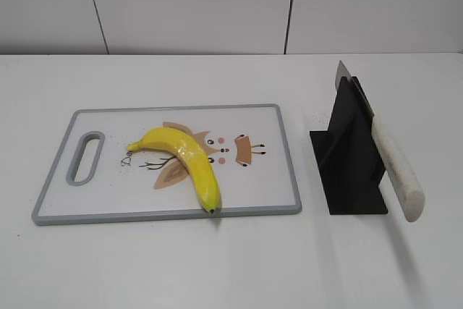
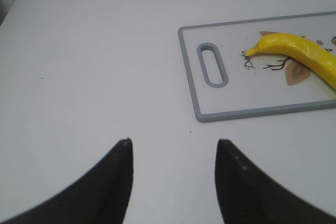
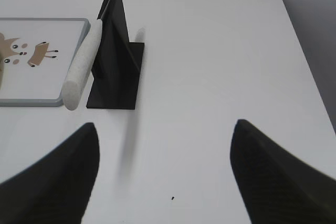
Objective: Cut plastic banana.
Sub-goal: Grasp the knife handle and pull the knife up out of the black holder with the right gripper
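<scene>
The knife is to be taken from the black stand next, so my right gripper will move to the middle of the white handle (image 1: 395, 163) (image 3: 85, 60) and close there.
The yellow plastic banana (image 1: 187, 160) lies whole on a white cutting board with a grey rim (image 1: 177, 214), its black tip at the board's front edge; it also shows in the left wrist view (image 2: 302, 52). A knife with a white handle (image 1: 396, 170) rests in a black stand (image 1: 350, 157) right of the board, handle pointing to the front; it shows in the right wrist view (image 3: 83, 65) too. My left gripper (image 2: 173, 142) is open over bare table, left of the board. My right gripper (image 3: 165, 127) is open, in front and to the right of the stand. Neither gripper shows in the exterior view.
The cutting board (image 2: 252, 113) has a slot handle (image 1: 85, 157) at its left end and a cartoon print. The black stand (image 3: 116, 61) stands upright on its base. White table all round; a wall runs behind it.
</scene>
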Motion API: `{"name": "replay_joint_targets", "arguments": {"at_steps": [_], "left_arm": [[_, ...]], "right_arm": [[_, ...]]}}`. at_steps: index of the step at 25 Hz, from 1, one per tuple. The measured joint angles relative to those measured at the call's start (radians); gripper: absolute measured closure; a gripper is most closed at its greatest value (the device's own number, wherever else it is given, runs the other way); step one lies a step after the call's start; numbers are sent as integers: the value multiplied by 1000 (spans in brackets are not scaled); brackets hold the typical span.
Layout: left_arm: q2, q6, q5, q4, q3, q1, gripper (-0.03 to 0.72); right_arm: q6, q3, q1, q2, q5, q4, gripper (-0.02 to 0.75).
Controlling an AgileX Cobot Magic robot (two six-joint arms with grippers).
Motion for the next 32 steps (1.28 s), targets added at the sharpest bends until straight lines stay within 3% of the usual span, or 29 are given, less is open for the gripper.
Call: {"name": "replay_joint_targets", "arguments": {"at_steps": [32], "left_arm": [[0,0,0,0,0,0,216]], "right_arm": [[0,0,0,0,0,0,148]]}}
